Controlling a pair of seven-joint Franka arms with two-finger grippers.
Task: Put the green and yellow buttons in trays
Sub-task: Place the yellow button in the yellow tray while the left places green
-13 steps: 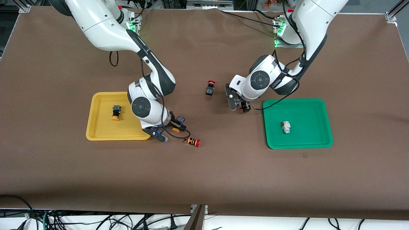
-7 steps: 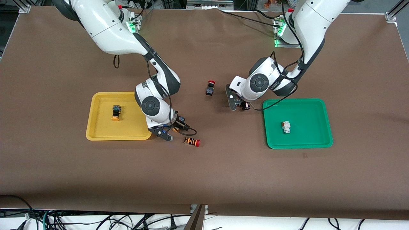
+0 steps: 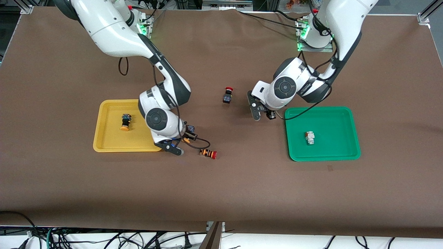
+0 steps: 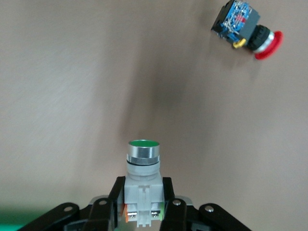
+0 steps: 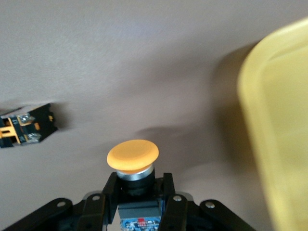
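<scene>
My left gripper is going to put the white button down in the green tray (image 3: 321, 128), beside the other white button.
My right gripper (image 3: 185, 135) is shut on a dark-bodied button with an orange-yellow cap (image 5: 133, 156), just above the table beside the yellow tray (image 3: 110, 138); the tray's rim shows in the right wrist view (image 5: 279, 134). A like button (image 3: 125, 122) lies in that tray. My left gripper (image 3: 264, 114) is shut on a white-bodied button with a silver collar and green cap (image 4: 143, 180), held over the table beside the green tray (image 3: 332, 117). Another white button (image 3: 309, 137) lies in the green tray.
A dark switch with a red cap (image 3: 227, 95) lies mid-table between the arms and shows in the left wrist view (image 4: 245, 29). An orange-striped switch with a red cap (image 3: 208, 153) lies near my right gripper, nearer the front camera; the right wrist view shows it too (image 5: 26, 127).
My right gripper shifted only slightly, staying by the yellow tray. My left gripper shifted slightly toward the green tray with the white button.
</scene>
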